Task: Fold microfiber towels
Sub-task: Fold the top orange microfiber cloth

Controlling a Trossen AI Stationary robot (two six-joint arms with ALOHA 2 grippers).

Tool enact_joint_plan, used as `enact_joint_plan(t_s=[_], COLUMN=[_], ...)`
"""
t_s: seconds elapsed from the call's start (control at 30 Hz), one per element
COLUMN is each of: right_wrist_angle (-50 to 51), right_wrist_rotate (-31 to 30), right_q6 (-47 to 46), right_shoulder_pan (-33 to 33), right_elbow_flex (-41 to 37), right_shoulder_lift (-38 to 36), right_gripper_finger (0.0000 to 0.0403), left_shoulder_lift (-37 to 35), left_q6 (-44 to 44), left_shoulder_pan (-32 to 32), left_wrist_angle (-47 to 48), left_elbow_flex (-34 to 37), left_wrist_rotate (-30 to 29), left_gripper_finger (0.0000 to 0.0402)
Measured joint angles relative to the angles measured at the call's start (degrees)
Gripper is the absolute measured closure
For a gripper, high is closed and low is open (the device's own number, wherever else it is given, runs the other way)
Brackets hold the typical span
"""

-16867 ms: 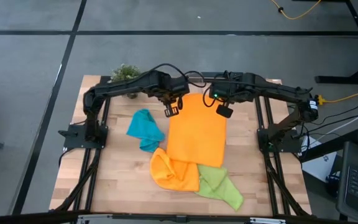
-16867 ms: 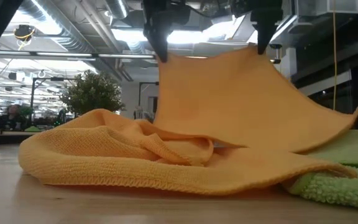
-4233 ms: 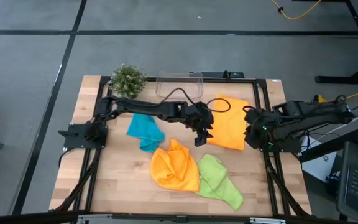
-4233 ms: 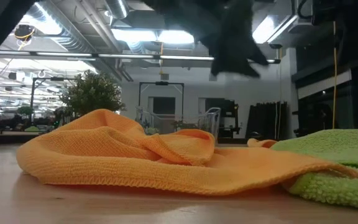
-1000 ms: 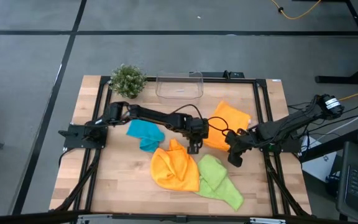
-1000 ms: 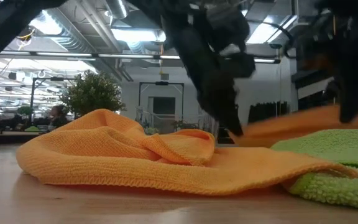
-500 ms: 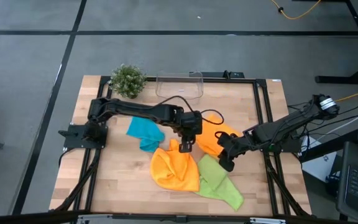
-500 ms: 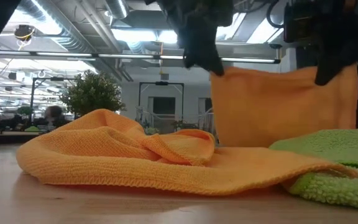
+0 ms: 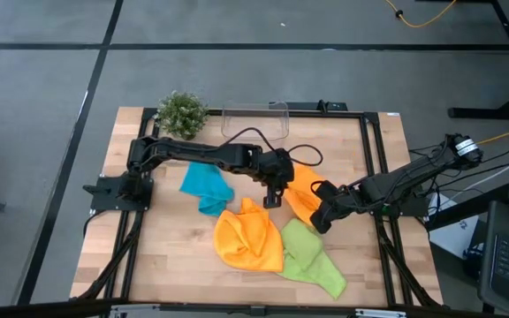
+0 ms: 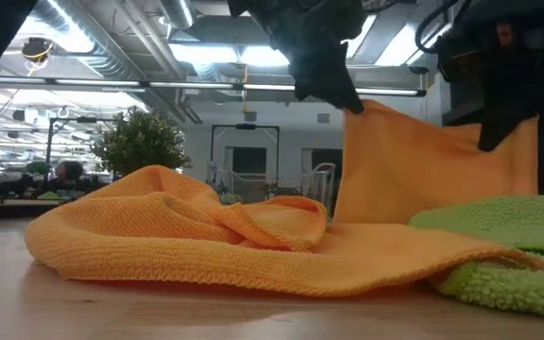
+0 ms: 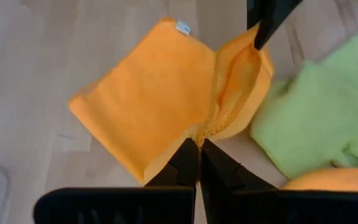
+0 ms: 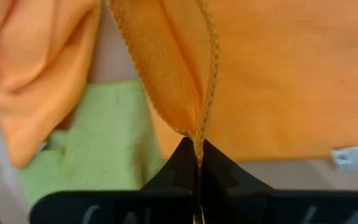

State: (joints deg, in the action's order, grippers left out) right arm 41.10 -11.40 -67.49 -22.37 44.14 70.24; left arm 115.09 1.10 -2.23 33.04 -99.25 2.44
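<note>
My left gripper is going to release the folded orange towel on the wood (image 9: 302, 190) (image 11: 174, 86), in the spot between the lime green towel and the clear tub.
A folded orange towel (image 9: 300, 188) hangs between my two grippers at the table's middle; the low view shows this orange towel (image 10: 423, 170) as an upright sheet. My left gripper (image 9: 272, 200) is shut on one top corner and my right gripper (image 9: 319, 217) on the other. A second, crumpled orange towel (image 9: 247, 238) lies near the front, with a lime green towel (image 9: 312, 256) to its right. A teal towel (image 9: 206, 185) lies to the left. All three rest flat on the table. My left gripper pinches a stitched corner (image 11: 205, 129) of the folded orange towel between its two fingers, slanting down from above. Several layers meet there. The towel hangs below the fingers; the towels in front hide its lower end. My right gripper pinches the stitched edge (image 12: 199, 132) of the same towel at the other top corner, coming steeply from above. The edge is doubled where the fingers meet it. The cloth hangs slack between the two holds.
A small potted plant (image 9: 182, 113) and a clear plastic tub (image 9: 254, 120) stand at the table's far edge. The table's right half beside the hanging towel shows bare wood (image 9: 360, 150).
Both grippers have risen with the folded orange towel's near edge. That edge has come up off the table, and the towel now hangs upright where it lay flat. It has also drawn toward the table's left. My right gripper has rolled about its own line.
</note>
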Motion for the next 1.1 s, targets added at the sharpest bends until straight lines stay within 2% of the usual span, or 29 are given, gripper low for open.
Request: enact_joint_plan(t_s=[0.33, 0.57, 0.83, 1.1], right_wrist_angle=[3.3, 13.6, 13.8, 14.6], right_wrist_rotate=[-4.7, -5.4, -7.9, -8.8], right_q6=[-3.0, -7.6, -7.1, -6.9], right_shoulder_pan=[0.0, 0.1, 1.0, 2.0], right_elbow_flex=[0.0, 0.0, 0.0, -0.4], right_shoulder_lift=[0.0, 0.3, 0.4, 1.7], right_gripper_finger=[0.0399, 0.0399, 0.0399, 0.0399], left_shoulder_lift=[4.5, 5.5, 6.8, 9.5], left_q6=[2.2, 3.6, 4.3, 5.7], left_shoulder_pan=[-0.8, -1.6, -4.2, -4.2], left_wrist_angle=[-3.3, -7.0, -9.8, -12.5], left_elbow_flex=[0.0, -0.1, 0.0, 0.0], left_wrist_rotate=[0.1, -3.1, -2.2, -1.9], left_gripper_finger=[0.0401, 0.0401, 0.0401, 0.0401])
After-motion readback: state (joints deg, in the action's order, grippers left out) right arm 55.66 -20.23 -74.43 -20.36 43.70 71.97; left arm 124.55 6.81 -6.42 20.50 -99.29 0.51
